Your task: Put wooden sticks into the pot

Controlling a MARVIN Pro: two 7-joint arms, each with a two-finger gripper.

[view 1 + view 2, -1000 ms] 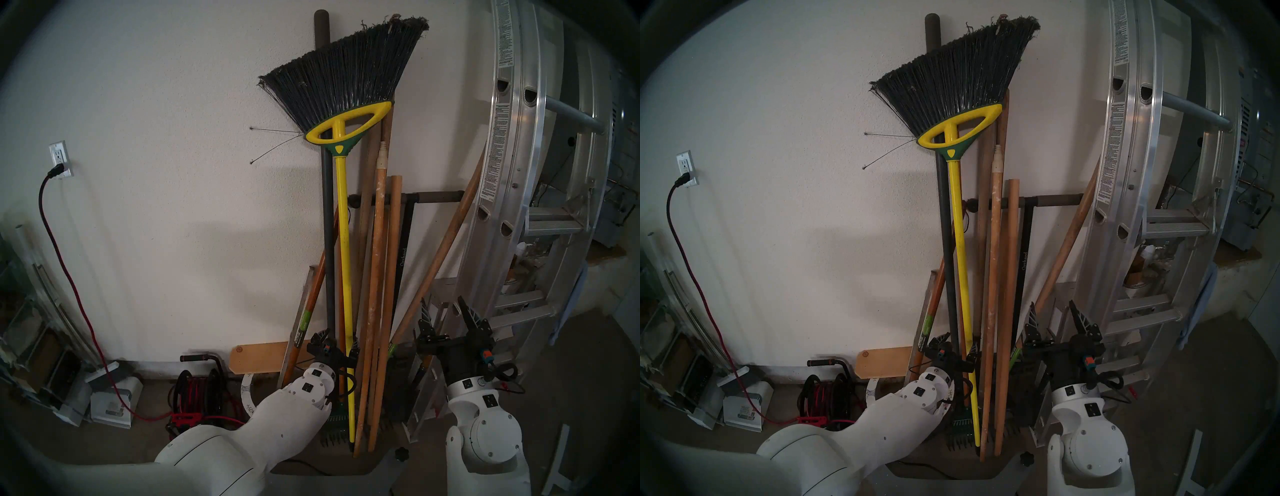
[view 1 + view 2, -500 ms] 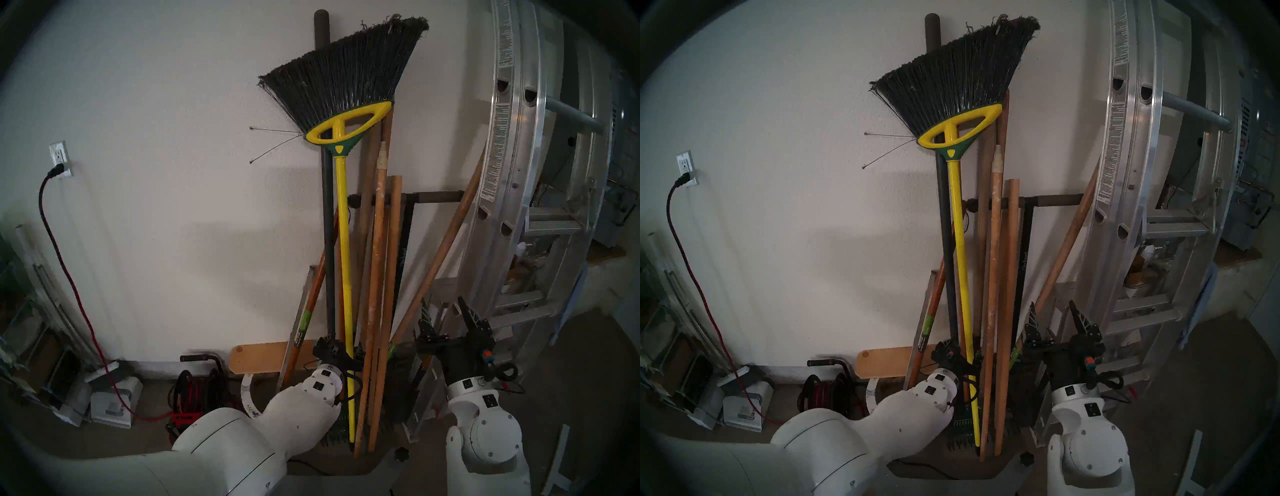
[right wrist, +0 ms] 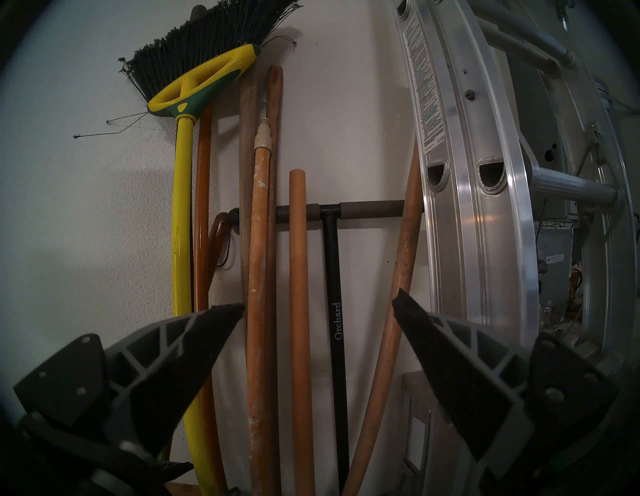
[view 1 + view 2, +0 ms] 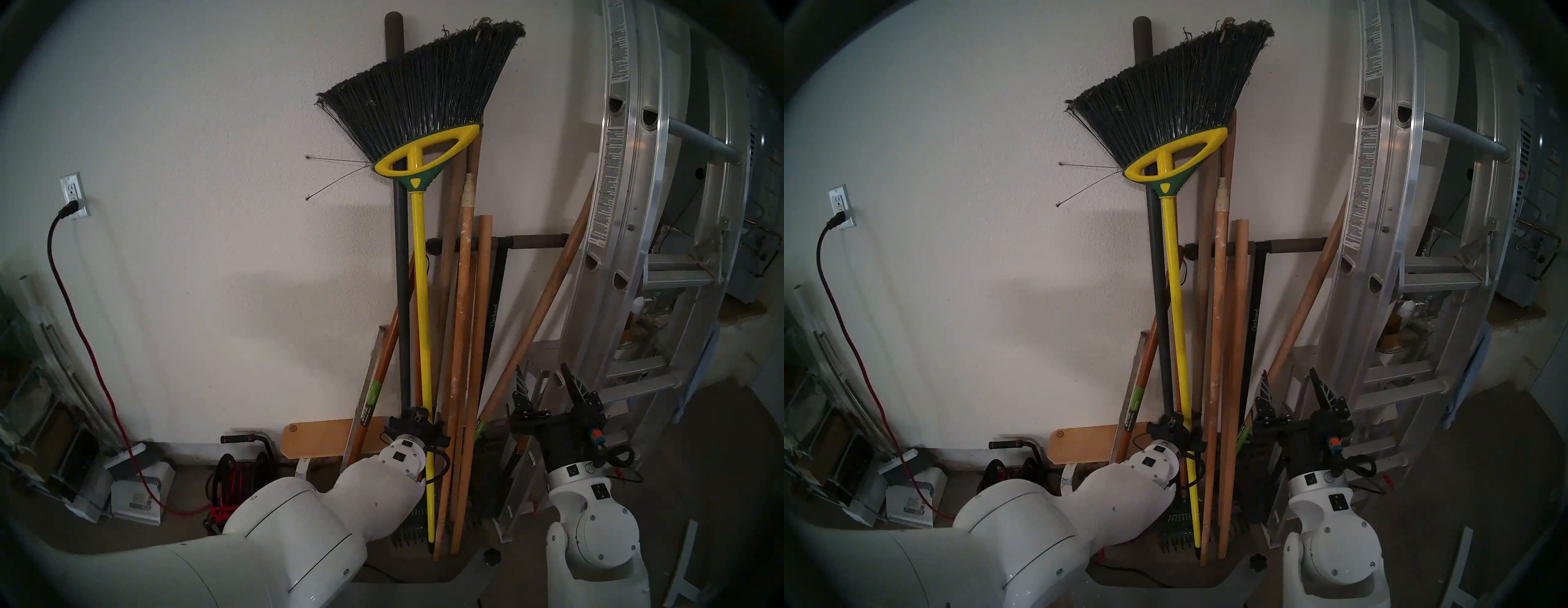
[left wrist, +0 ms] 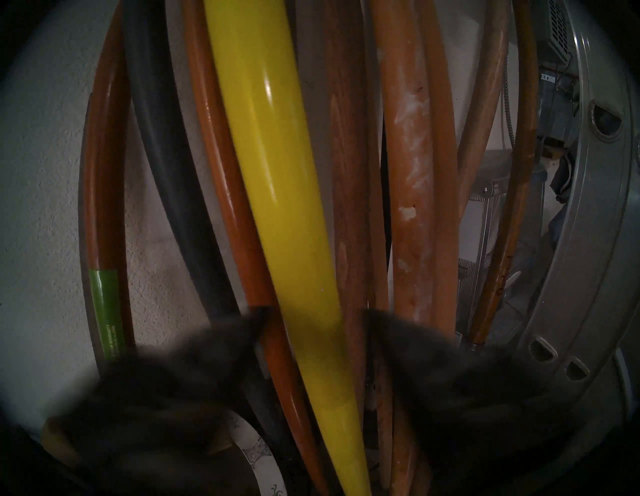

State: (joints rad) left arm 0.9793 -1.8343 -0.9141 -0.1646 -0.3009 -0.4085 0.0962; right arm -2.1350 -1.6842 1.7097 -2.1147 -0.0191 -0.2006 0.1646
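Next, my left gripper takes hold of only the broom handle (image 5: 312, 335) and pulls it clear before lifting it into the pot, because the orange pole is close behind the yellow broom handle.
Two wooden sticks lean on the wall among other poles: a white-speckled one (image 4: 460, 339) (image 3: 258, 277) (image 5: 412, 173) with a cream threaded tip, and to its right a shorter plain one (image 4: 479, 339) (image 3: 299, 277). Only a strip of the pot's white patterned rim (image 4: 1066, 482) (image 5: 258, 453) shows, low behind my left arm. My left gripper (image 4: 418, 424) (image 5: 313, 322) is open, its fingers straddling the yellow broom handle (image 5: 277, 173) and an orange pole, left of the sticks. My right gripper (image 4: 545, 382) (image 3: 318, 301) is open and empty, pointing up just right of the sticks.
A dark grey pole (image 4: 401, 297), a black T-handled tool (image 3: 334, 277) and a slanted brown pole (image 4: 539, 314) crowd the sticks. An aluminium ladder (image 4: 615, 254) fills the right. A cord reel (image 4: 237, 475), a wooden board (image 4: 322, 437) and boxes lie on the floor at left.
My left arm has swung right and forward, bringing its open gripper up around the yellow broom handle. The right arm and the sticks have not moved.
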